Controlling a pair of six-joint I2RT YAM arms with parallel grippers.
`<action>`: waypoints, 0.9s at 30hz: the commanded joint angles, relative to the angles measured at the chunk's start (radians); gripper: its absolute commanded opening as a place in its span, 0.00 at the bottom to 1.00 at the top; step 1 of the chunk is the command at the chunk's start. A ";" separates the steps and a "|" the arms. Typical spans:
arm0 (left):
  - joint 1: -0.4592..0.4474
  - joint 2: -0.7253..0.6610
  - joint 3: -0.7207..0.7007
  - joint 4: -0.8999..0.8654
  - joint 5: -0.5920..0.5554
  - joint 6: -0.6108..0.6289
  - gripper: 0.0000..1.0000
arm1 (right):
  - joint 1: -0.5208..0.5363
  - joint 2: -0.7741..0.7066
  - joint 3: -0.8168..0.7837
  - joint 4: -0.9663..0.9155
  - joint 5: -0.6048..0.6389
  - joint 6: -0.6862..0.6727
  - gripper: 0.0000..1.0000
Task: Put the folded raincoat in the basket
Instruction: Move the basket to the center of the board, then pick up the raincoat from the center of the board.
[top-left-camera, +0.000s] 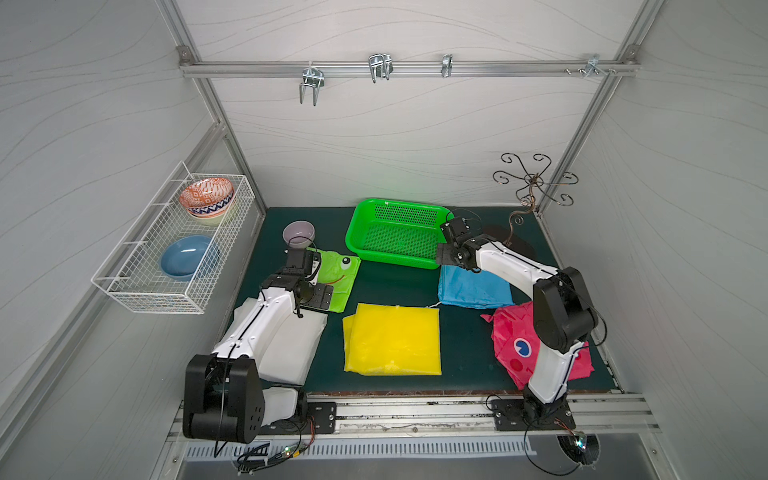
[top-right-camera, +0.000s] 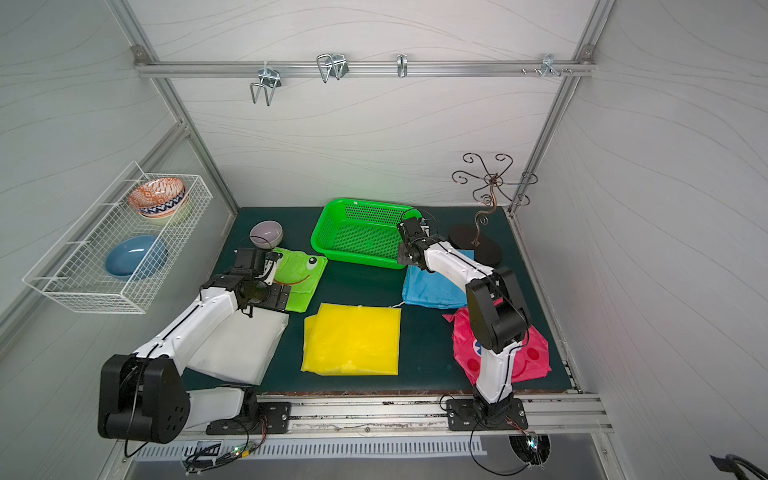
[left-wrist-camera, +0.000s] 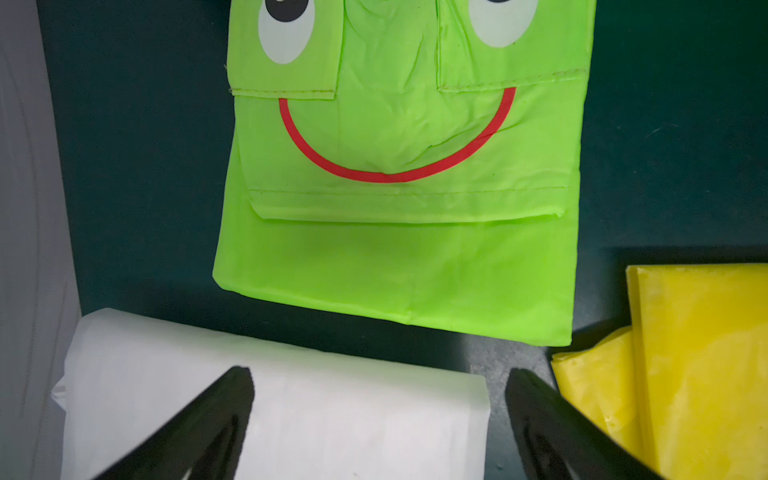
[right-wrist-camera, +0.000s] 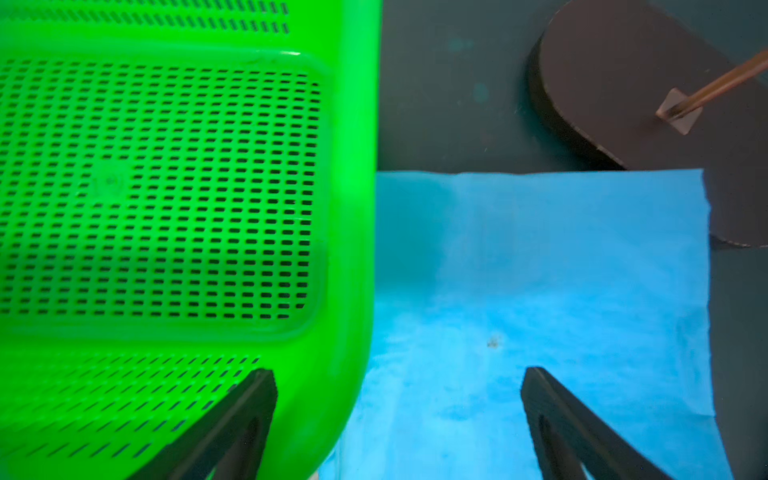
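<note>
My right gripper is to go to the yellow raincoat next. It should close on its side edge (top-left-camera: 437, 325) facing the pink raincoat.
The bright green basket (top-left-camera: 395, 243) (top-right-camera: 357, 239) (right-wrist-camera: 166, 187) stands empty at the back of the mat. Several folded raincoats lie flat in front of it: green frog-faced (top-left-camera: 338, 270) (left-wrist-camera: 395, 249), white (top-left-camera: 291, 349) (left-wrist-camera: 332, 415), yellow (top-left-camera: 392, 338) (left-wrist-camera: 698, 353), blue (top-left-camera: 473, 289) (right-wrist-camera: 540, 270) and pink (top-left-camera: 515, 345). My left gripper (top-left-camera: 319, 297) (left-wrist-camera: 379, 376) hangs open over the white raincoat's far edge, holding nothing. My right gripper (top-left-camera: 446, 253) (right-wrist-camera: 399, 374) is open and empty, one finger above the basket's near right corner, the other above the blue raincoat.
A lilac bowl (top-left-camera: 298, 233) sits left of the basket. A curly metal stand (top-left-camera: 534, 183) rises at the back right, its dark base (right-wrist-camera: 623, 83) beside the blue raincoat. A white wire rack (top-left-camera: 174, 249) with bowls hangs on the left wall.
</note>
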 joint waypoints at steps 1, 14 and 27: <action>0.002 0.006 0.014 0.019 -0.013 -0.010 0.99 | 0.049 -0.040 -0.018 -0.078 -0.077 -0.023 0.96; 0.002 -0.015 0.025 -0.022 0.145 0.031 0.99 | 0.088 -0.232 -0.115 -0.156 -0.184 -0.011 0.97; -0.171 0.119 0.093 -0.254 0.464 0.168 0.98 | 0.192 -0.684 -0.578 0.015 -0.773 -0.260 0.98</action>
